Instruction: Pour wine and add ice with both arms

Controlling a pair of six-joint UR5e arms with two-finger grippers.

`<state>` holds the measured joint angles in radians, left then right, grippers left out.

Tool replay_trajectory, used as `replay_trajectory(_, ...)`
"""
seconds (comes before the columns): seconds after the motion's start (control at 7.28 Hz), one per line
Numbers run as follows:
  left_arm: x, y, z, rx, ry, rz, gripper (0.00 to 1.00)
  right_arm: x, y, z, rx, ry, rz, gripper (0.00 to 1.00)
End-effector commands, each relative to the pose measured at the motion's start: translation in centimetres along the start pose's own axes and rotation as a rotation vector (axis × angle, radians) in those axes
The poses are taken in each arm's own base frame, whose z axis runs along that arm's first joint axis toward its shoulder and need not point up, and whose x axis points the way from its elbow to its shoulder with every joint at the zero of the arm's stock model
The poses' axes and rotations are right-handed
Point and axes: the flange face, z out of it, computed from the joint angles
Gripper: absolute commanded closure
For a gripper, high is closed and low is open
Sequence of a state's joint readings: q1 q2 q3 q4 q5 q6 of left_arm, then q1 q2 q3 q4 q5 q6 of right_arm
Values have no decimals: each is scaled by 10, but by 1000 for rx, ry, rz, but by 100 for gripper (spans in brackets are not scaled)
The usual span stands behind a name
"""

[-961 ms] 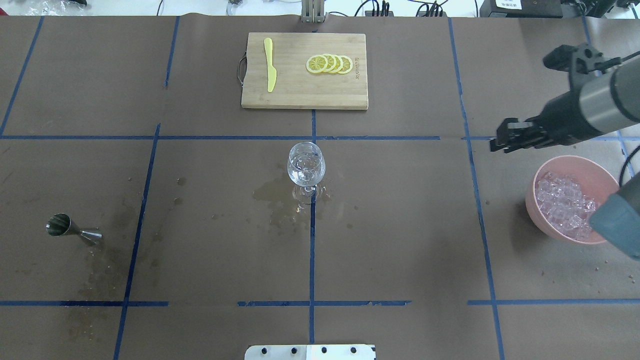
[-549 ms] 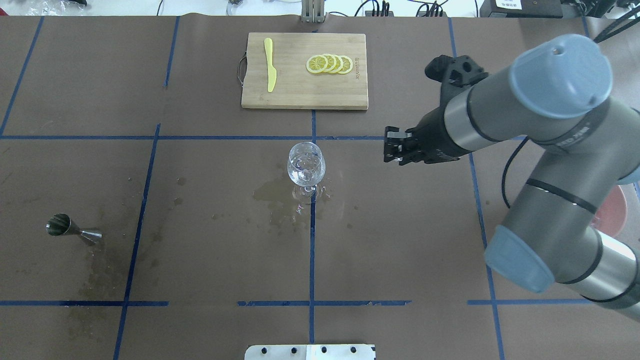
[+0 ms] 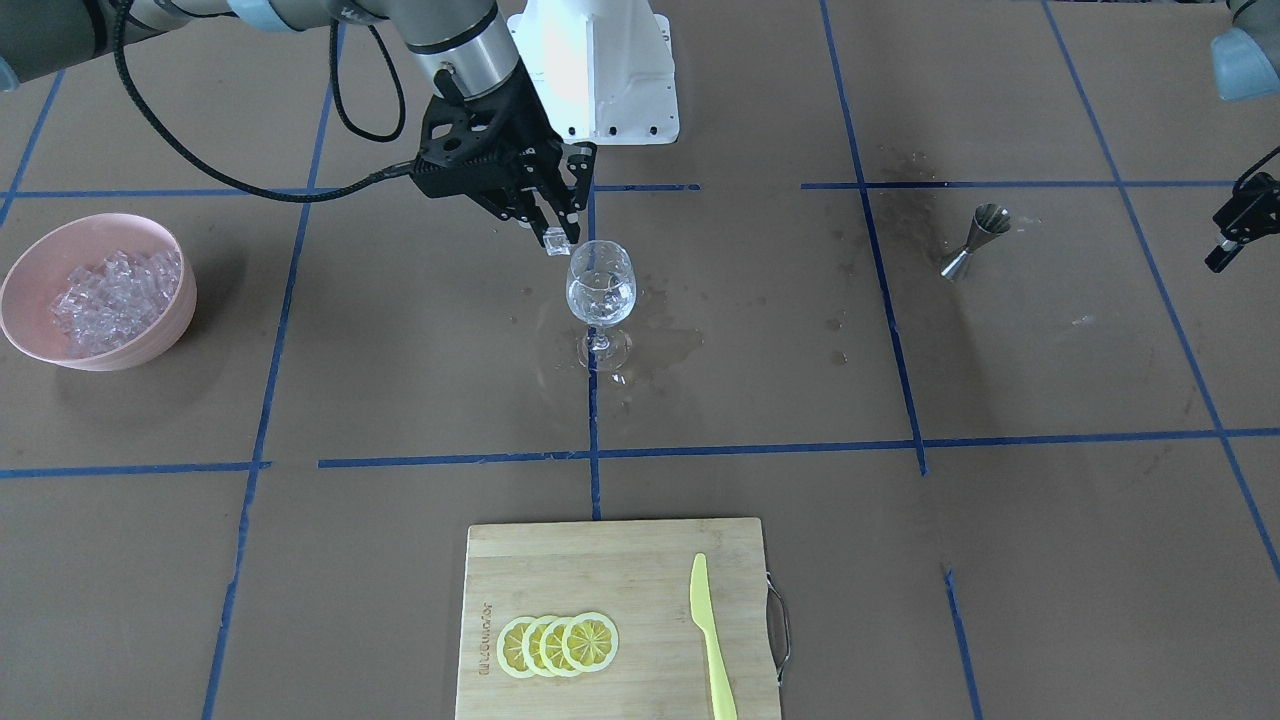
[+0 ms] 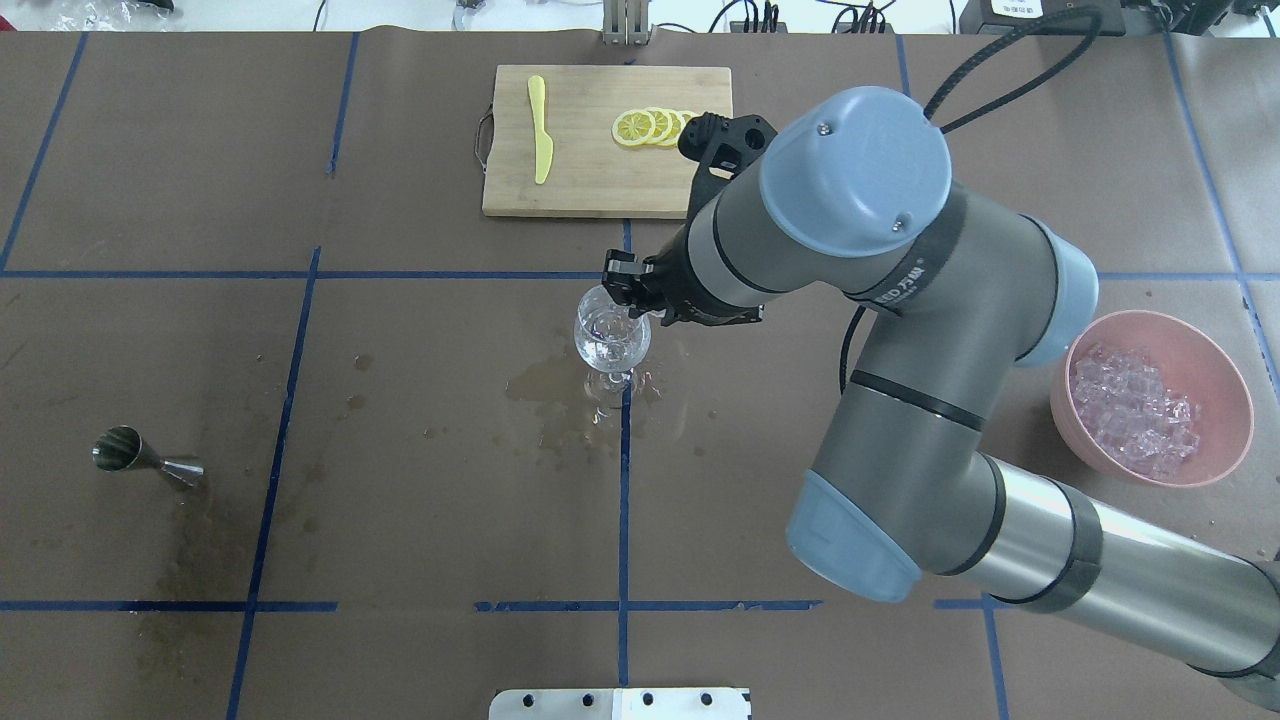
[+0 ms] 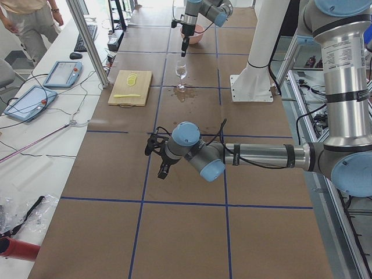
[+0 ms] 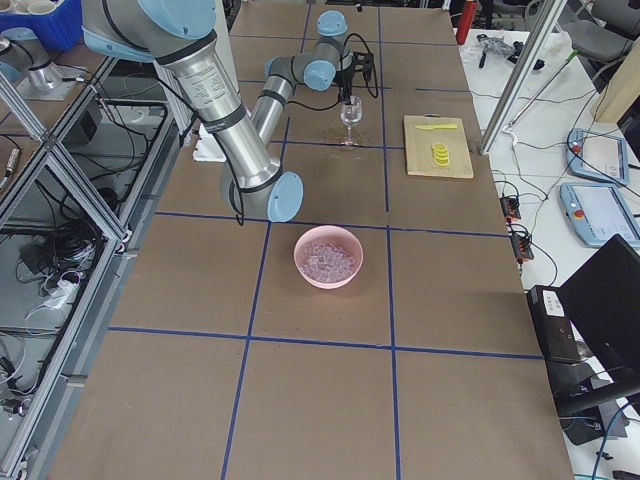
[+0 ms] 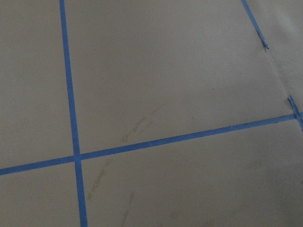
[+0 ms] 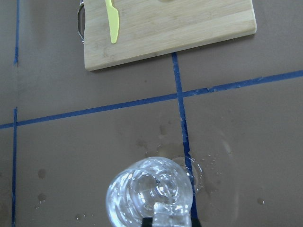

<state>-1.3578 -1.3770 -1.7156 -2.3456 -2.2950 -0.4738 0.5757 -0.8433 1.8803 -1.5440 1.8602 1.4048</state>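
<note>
I need to use my right gripper to drop the clear ice cube in the bowl of the wine glass [image 3: 601, 292] [image 8: 160, 188]. The cube now hangs just above the rim.
The wine glass [image 3: 600, 285] [image 4: 612, 335] stands at the table's middle and holds clear wine with some ice in its bowl. My right gripper [image 3: 556, 236] [image 4: 628, 292] hangs just above the rim, on the robot's side, shut on one clear ice cube [image 3: 556, 241] [image 8: 169, 219]. In the right wrist view the glass [image 8: 151, 195] sits right below the cube. More ice [image 3: 110, 288] [image 4: 1130, 410] fills the pink bowl [image 3: 125, 355] [image 4: 1063, 420]. My left gripper [image 3: 1232, 228] [image 5: 163, 170] hovers near the table's left end; whether it is open or shut I cannot tell.
A wet patch [image 4: 545, 385] spreads around the glass foot. A steel jigger [image 3: 975, 240] [image 4: 140, 455] stands on my left side. The bamboo cutting board [image 3: 610, 560] [image 4: 590, 185] beyond the glass carries lemon slices [image 4: 655, 128] and a yellow knife [image 4: 540, 130].
My right arm swung left from beside the pink bowl across the table, and its gripper now sits over the wine glass rim.
</note>
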Motion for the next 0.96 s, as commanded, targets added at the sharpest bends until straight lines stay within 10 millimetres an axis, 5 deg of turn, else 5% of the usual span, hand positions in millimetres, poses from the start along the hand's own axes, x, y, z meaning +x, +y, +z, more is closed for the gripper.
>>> replay_trajectory(0.0,-5,5,1,-30,-17,-35,0,-31,4,15,1,4,-9,100)
replay_trajectory(0.82,-7,2,1,-61,-37,-71,0,-27,6,26,49,64,1,100)
